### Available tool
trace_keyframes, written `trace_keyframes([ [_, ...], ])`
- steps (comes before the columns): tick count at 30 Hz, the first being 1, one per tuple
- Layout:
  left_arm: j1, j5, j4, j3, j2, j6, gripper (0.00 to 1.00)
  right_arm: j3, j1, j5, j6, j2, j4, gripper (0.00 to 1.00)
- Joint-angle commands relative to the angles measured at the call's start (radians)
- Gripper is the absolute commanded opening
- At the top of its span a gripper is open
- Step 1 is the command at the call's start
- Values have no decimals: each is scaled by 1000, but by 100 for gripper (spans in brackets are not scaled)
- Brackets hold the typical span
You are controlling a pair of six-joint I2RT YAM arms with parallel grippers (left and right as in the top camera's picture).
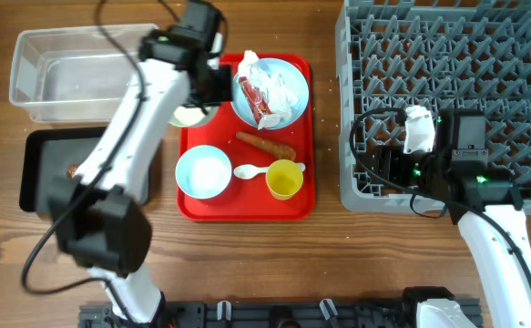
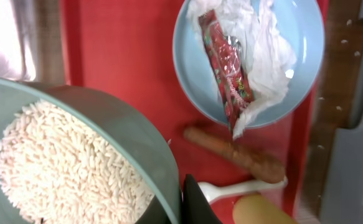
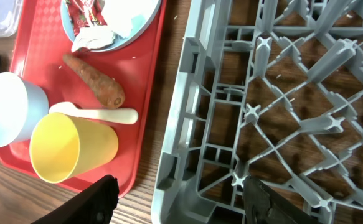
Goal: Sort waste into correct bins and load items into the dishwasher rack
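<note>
The robot's left gripper will release the mint-white bowl on the red tray (image 1: 209, 119) (image 2: 130, 98) between the blue bowl and light blue plate.
My left gripper (image 2: 182, 208) is shut on the rim of the mint-white bowl (image 2: 125, 134), which is full of white rice (image 2: 63, 162) and held over the red tray's left edge (image 1: 192, 114). The light blue plate (image 1: 291, 111) carries the crumpled napkin (image 1: 279, 80) and red wrapper (image 1: 258, 100). The carrot (image 1: 267, 144), white spoon (image 1: 250, 170), yellow cup (image 1: 284, 179) and blue bowl (image 1: 203, 171) lie on the red tray. My right gripper (image 3: 181, 205) is open and empty over the grey rack's front left corner (image 3: 281, 93).
The clear tub (image 1: 65, 77) stands at the far left. The black tray (image 1: 51, 164) in front of it holds a small brown lump (image 1: 71, 169). The red tray (image 1: 247, 205) sits between them and the rack (image 1: 456, 73). A few rice grains lie on the wood.
</note>
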Motion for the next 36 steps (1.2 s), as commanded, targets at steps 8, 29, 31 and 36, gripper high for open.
trace_keyframes([
  [8, 370, 183, -306, -37, -85, 133, 4, 17, -5, 10, -3, 0, 6, 68],
  [29, 975, 1125, -12, -521, -68, 682, 4, 17, -5, 10, 17, 0, -42, 68],
  [31, 1001, 1191, -19, -521, -68, 681, 4, 17, -5, 9, 27, 0, -47, 68],
  [36, 1026, 1290, -19, -521, -68, 677, 4, 17, -5, 9, 27, 0, -50, 68],
])
